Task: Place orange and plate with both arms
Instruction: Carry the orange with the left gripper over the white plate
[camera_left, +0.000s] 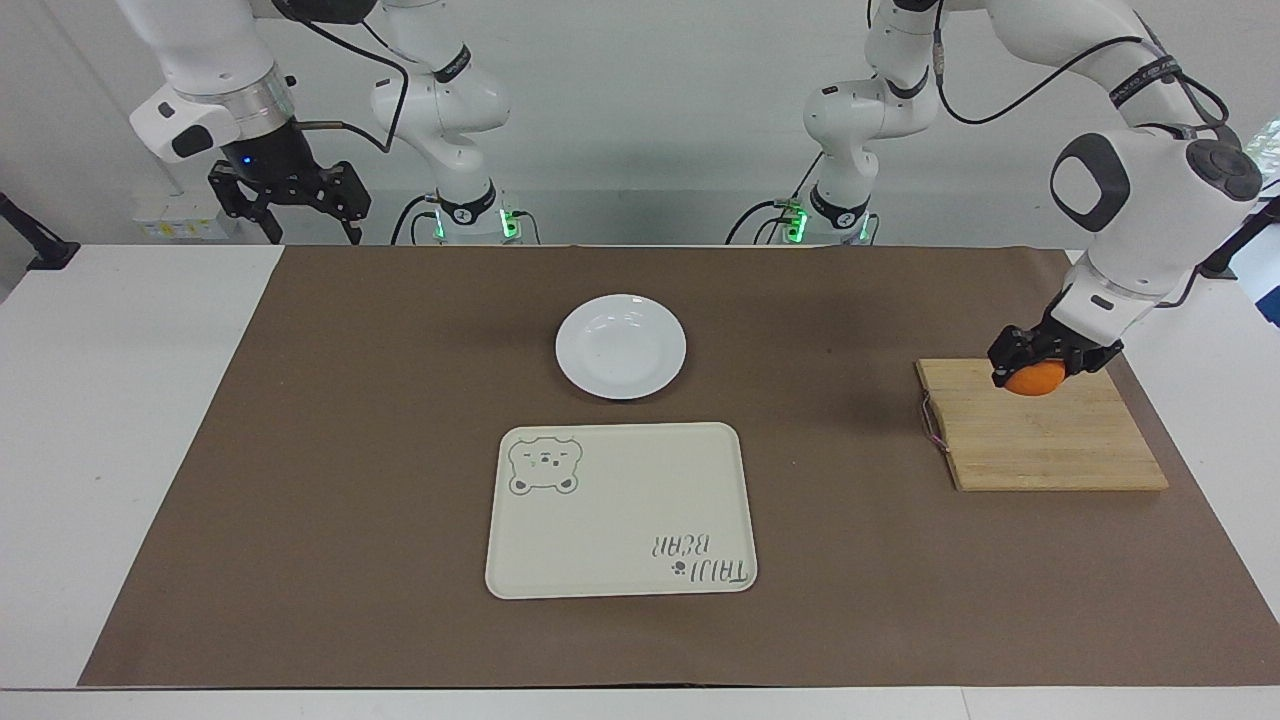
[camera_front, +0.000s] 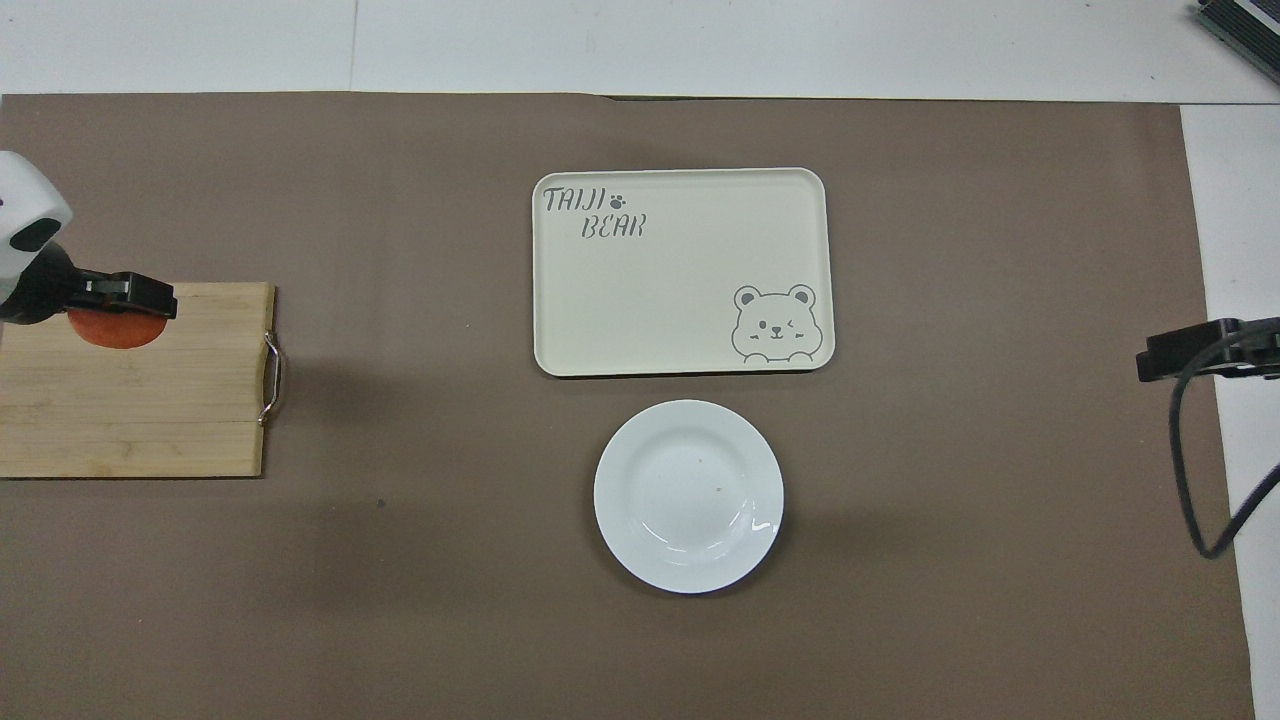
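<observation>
Next, my left gripper sets the orange down, which hangs over the cutting board now. It will let go of it in the middle of the white plate (camera_front: 690, 499).
My left gripper (camera_left: 1036, 368) is shut on the orange (camera_left: 1035, 380) and holds it in the air over the wooden cutting board (camera_left: 1040, 440) at the left arm's end of the table. In the overhead view the orange (camera_front: 115, 332) shows partly under the gripper (camera_front: 110, 305). The white plate (camera_left: 621, 346) lies on the brown mat near the table's middle, nearer to the robots than the tray; it also shows in the overhead view (camera_front: 689, 496). My right gripper (camera_left: 290, 205) waits raised and open at the right arm's end of the table, about midway between front and back.
A cream rectangular tray (camera_left: 620, 510) with a bear drawing and lettering lies beside the plate, farther from the robots. The cutting board (camera_front: 130, 400) has a metal handle on its side toward the table's middle. A brown mat (camera_left: 400, 400) covers most of the table.
</observation>
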